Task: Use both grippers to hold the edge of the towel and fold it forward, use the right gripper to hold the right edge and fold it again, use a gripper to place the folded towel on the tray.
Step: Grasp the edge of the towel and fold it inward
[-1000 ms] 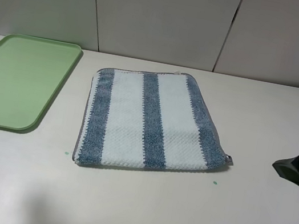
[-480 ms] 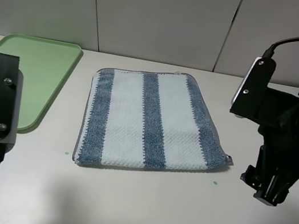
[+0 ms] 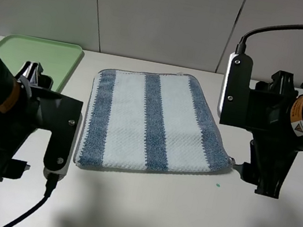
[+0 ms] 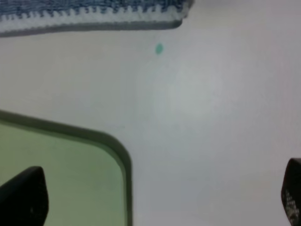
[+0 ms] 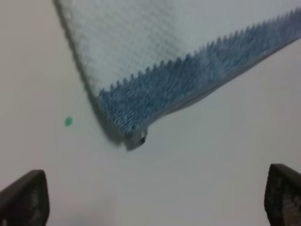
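Observation:
Next, I need to move my left gripper to the towel's near corner [image 3: 87, 165] [image 4: 181, 7] on the side of the green tray and close it on the end of the blue stripe there.
The blue-and-white striped towel [image 3: 153, 122] lies flat on the white table. The green tray [image 3: 56, 55] lies to its left, partly hidden by my left arm [image 3: 21, 120]. My left gripper [image 4: 155, 202] is open and empty above the table, by the tray's near right corner [image 4: 56, 174], with the towel's near left corner [image 4: 94, 14] just beyond. My right gripper [image 5: 153, 202] is open and empty over bare table. It hangs just short of the towel's near right corner [image 5: 136, 134]. My right arm [image 3: 271, 134] stands right of the towel.
Small green dots mark the table by the towel's near corners [image 4: 159, 48] [image 5: 68, 121] [image 3: 217, 185]. A white panelled wall [image 3: 168, 16] closes the back. A black cable [image 3: 29, 209] trails from my left arm across the front table.
Both arms have swung in from the frame's sides toward the towel's near corners and dropped lower. The towel and tray have not moved.

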Available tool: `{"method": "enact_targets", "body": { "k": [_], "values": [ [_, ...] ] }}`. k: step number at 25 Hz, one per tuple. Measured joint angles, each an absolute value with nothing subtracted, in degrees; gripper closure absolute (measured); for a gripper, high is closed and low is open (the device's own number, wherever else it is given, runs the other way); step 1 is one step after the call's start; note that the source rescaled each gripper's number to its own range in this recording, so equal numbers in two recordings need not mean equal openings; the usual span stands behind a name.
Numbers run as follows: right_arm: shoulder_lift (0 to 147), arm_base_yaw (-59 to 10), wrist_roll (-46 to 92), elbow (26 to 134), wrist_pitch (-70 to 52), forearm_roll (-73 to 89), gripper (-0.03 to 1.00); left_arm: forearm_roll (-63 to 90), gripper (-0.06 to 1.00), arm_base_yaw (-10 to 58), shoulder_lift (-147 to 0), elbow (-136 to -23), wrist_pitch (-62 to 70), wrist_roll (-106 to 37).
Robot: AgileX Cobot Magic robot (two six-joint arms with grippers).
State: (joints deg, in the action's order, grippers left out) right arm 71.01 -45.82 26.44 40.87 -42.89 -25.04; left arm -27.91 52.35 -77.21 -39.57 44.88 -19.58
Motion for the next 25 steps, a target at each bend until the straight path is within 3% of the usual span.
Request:
{"method": "enact_targets", "body": {
  "k": [25],
  "values": [
    [83.15,-39.17,30.16,39.92,-34.27,-27.43,-0.03,-31.62,-0.05,52.35,-91.47,-39.56,34.8,-24.32]
  ]
}}
